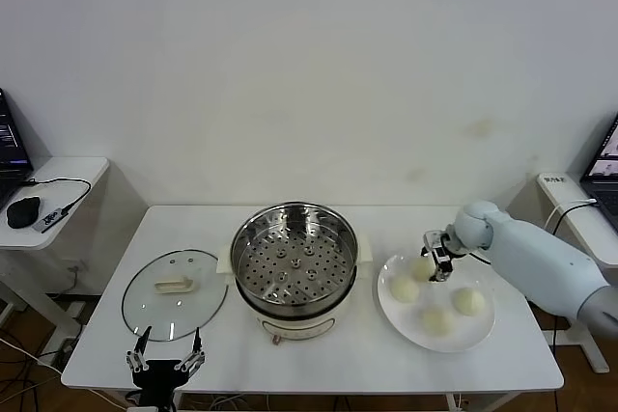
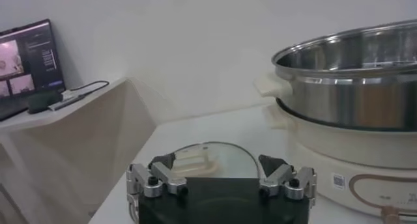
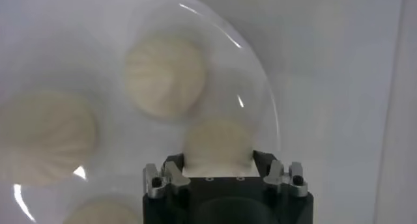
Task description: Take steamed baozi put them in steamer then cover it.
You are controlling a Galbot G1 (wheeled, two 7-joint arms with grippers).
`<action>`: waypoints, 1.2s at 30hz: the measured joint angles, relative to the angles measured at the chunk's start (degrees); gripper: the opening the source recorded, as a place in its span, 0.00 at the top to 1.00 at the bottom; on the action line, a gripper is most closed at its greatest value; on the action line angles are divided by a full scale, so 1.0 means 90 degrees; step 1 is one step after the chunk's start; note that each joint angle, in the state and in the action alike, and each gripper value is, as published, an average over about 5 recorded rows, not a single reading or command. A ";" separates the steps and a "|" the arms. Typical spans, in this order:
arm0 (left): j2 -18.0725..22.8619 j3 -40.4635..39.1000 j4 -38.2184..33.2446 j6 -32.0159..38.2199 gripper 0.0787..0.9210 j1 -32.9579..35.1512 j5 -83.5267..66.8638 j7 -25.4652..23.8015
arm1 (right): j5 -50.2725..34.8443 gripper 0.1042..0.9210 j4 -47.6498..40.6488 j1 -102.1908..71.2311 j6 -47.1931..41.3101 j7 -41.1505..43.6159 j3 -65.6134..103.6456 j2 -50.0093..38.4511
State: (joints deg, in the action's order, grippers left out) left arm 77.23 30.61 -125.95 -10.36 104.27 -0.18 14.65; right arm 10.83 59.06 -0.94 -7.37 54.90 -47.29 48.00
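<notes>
My right gripper has the baozi to set down. It will let go of it on the far part of the steamer's perforated tray (image 1: 294, 233), toward the wall.
Four cream-white baozi lie on a white plate (image 1: 480, 335) at the table's right. My right gripper (image 1: 436, 263) is down at the plate's far left side, its fingers against both sides of one baozi (image 1: 422, 266). In the right wrist view that baozi (image 3: 218, 140) fills the gap of the right gripper (image 3: 218, 160). The other baozi (image 1: 404, 288) (image 1: 469, 301) (image 1: 436, 319) lie apart. The steel steamer (image 1: 294, 207) stands mid-table, its perforated tray bare. The glass cover (image 1: 174, 296) lies flat left of it. My left gripper (image 1: 171, 337) is open and empty at the near edge.
A side table (image 1: 68, 169) with a mouse and a laptop stands at the far left. Another laptop (image 1: 606, 166) is at the far right. In the left wrist view the cover (image 2: 228, 155) lies just beyond the left gripper (image 2: 216, 161), the steamer (image 2: 352, 82) beside it.
</notes>
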 measured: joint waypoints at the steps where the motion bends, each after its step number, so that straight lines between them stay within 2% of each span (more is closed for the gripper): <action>1: 0.0004 -0.0004 -0.0007 -0.0001 0.12 0.0002 0.0001 0.0000 | -0.0013 0.42 0.0010 0.0024 -0.0004 0.0008 -0.0015 -0.0010; 10: -0.0014 -0.0019 -0.0024 -0.0034 0.12 -0.0009 0.0000 -0.0009 | -0.0330 0.42 0.0394 0.0588 -0.0075 0.0116 -0.0319 -0.0285; 20: -0.0078 0.0010 0.0019 -0.0048 0.12 -0.0065 -0.0162 0.0019 | -0.1386 0.41 0.1246 0.2333 -0.0231 0.0134 -0.1205 -0.0594; 28: 0.0002 0.0121 0.0103 0.0047 0.12 -0.0182 -0.0770 0.0134 | -0.2253 0.41 0.1784 0.3730 -0.0229 0.0016 -0.1946 -0.0316; 36: 0.0051 0.0201 0.0207 0.0314 0.12 -0.0266 -0.1385 0.0116 | -0.2889 0.41 0.2051 0.4338 -0.0009 -0.0167 -0.2489 0.0294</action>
State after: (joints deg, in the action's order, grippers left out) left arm 77.69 32.42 -124.09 -7.53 101.88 -12.64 15.70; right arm -15.17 77.52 38.10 -7.44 53.40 -69.69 50.65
